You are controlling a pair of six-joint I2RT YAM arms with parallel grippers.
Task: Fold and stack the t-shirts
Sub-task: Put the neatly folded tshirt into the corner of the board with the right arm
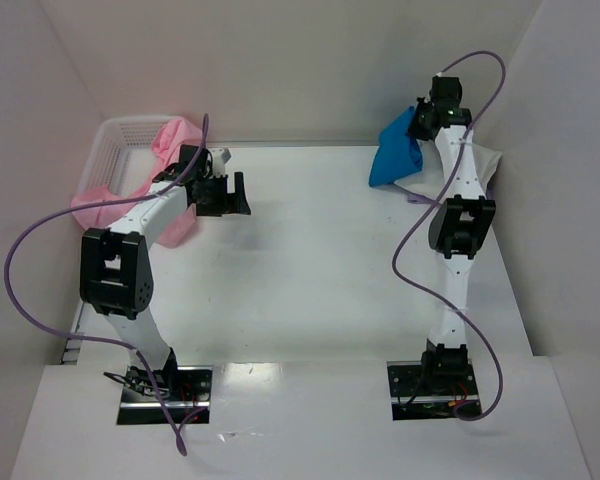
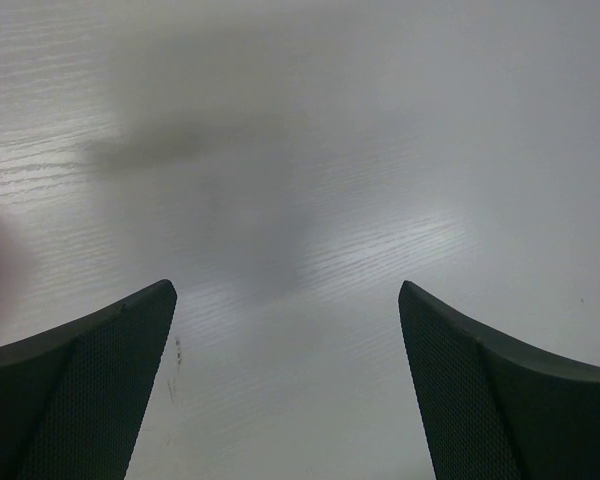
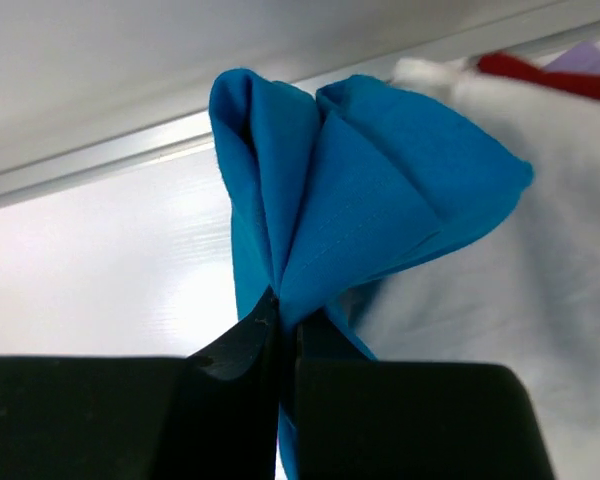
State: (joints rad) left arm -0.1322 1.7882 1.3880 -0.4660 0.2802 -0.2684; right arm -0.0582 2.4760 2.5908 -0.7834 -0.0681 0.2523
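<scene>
My right gripper needs to release the blue t-shirt on top of the cream-white t-shirt [image 1: 443, 156] [image 3: 530, 215], close to the back wall.
The bright blue t-shirt [image 1: 393, 156] hangs bunched at the far right of the table. My right gripper [image 1: 423, 120] is shut on a fold of it. In the right wrist view the blue t-shirt [image 3: 350, 190] fans out from the closed right gripper [image 3: 285, 322]. A cream-white t-shirt [image 1: 485, 163] lies under and beside it, and also shows in the right wrist view [image 3: 550, 260]. Pale pink t-shirts [image 1: 173, 140] spill over the basket at the far left. My left gripper [image 1: 227, 195] is open and empty over bare table [image 2: 310, 180], its jaws wide apart in the left wrist view [image 2: 286, 288].
A white lattice basket [image 1: 115, 135] stands at the back left against the wall. White walls close in the table at the back and on both sides. A red item [image 3: 545, 75] shows behind the cream-white shirt. Purple cables loop beside both arms.
</scene>
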